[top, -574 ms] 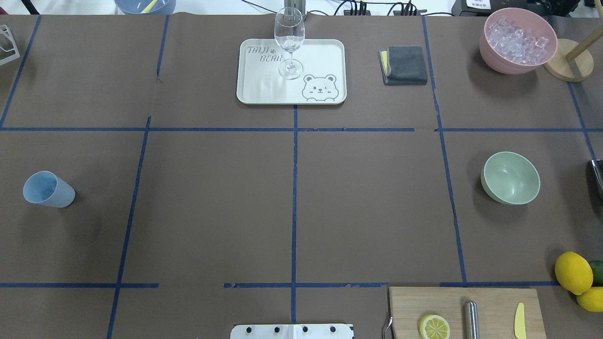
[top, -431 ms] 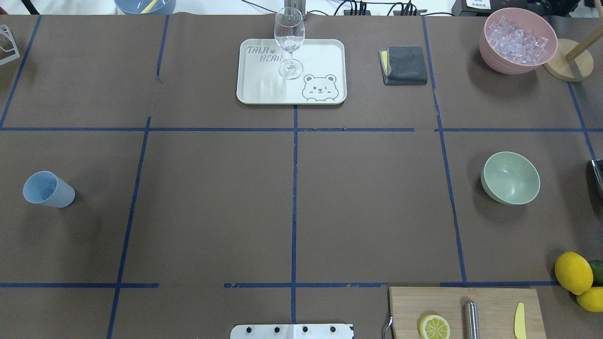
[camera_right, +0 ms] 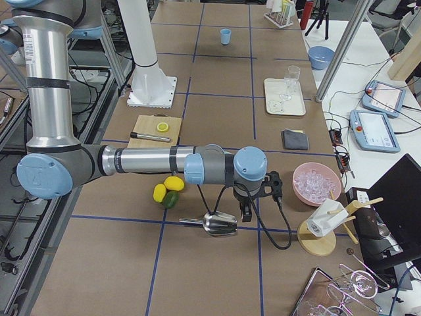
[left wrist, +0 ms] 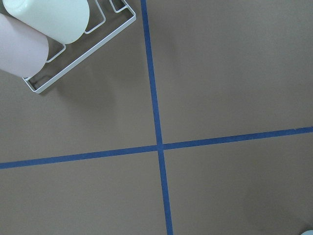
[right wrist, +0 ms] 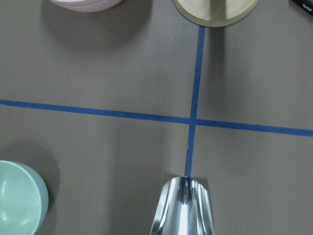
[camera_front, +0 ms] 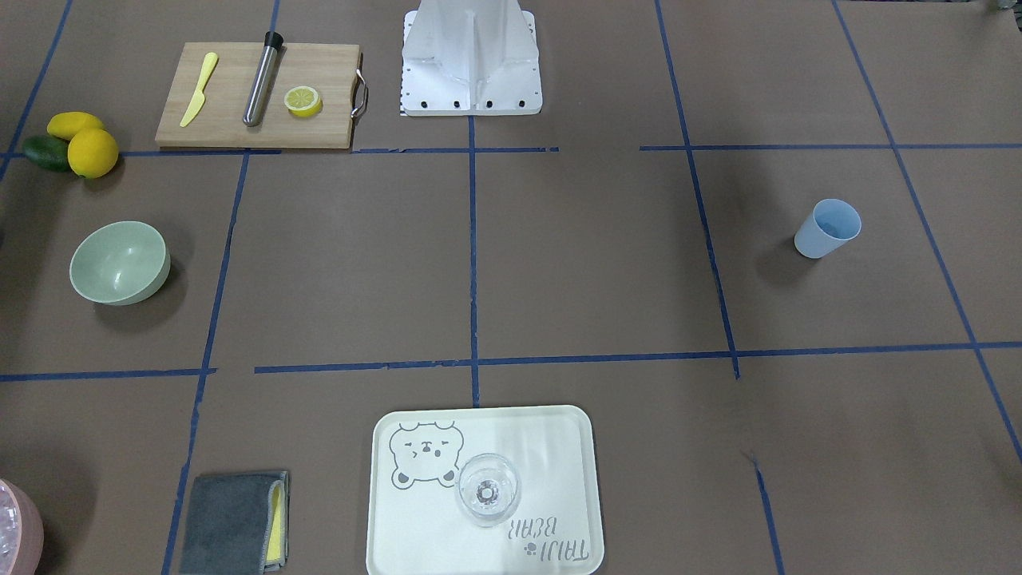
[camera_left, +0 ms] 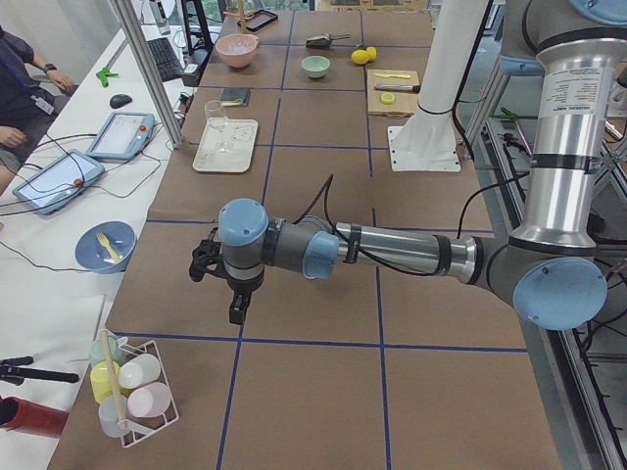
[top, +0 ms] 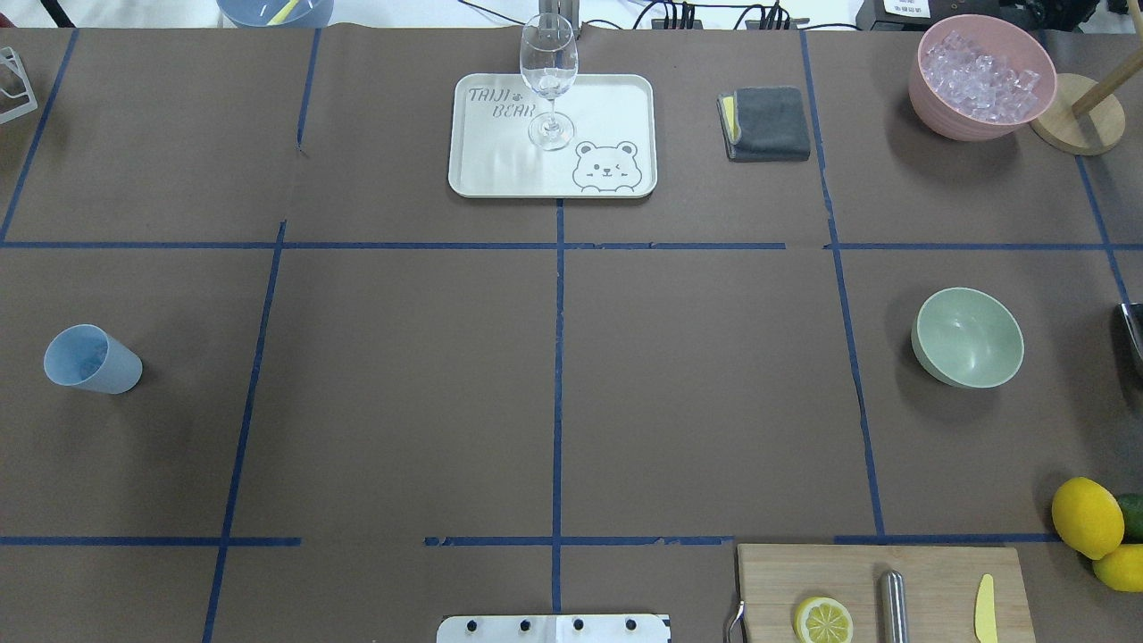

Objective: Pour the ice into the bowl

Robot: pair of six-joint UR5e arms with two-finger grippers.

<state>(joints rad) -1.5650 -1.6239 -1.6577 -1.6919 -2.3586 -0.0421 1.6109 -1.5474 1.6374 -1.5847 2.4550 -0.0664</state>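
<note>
The robot's right gripper needs to next move to the pale green bowl and close on the bowl's rim (camera_front: pixel 77 251) (right wrist: pixel 45 205), on the side farthest from the blue cup.
The ice (top: pixel 980 76) is a heap of clear cubes in a pink bowl (top: pixel 938 112) at the far right corner; it also shows in the exterior right view (camera_right: pixel 316 181). The pale green bowl (top: pixel 969 337) stands empty on the right side, and shows in the front view (camera_front: pixel 120 262) and at the lower left of the right wrist view (right wrist: pixel 17 200). My right gripper (camera_right: pixel 245 212) hangs just by a metal scoop (camera_right: pixel 220 224), whose bowl fills the bottom of the right wrist view (right wrist: pixel 183 208); I cannot tell whether it is open or shut. My left gripper (camera_left: pixel 235 305) hovers over bare table at the far left; I cannot tell its state.
A blue cup (top: pixel 92 359) stands at the left. A white tray (top: pixel 607 107) with a stemmed glass (top: pixel 548 76), a grey cloth (top: pixel 768 123) and a wooden stand (top: pixel 1076 125) line the far edge. A cutting board (top: pixel 938 572) and lemons (top: pixel 1087 516) are at the near right. A wire cup rack (camera_left: pixel 132 392) is beyond the left gripper.
</note>
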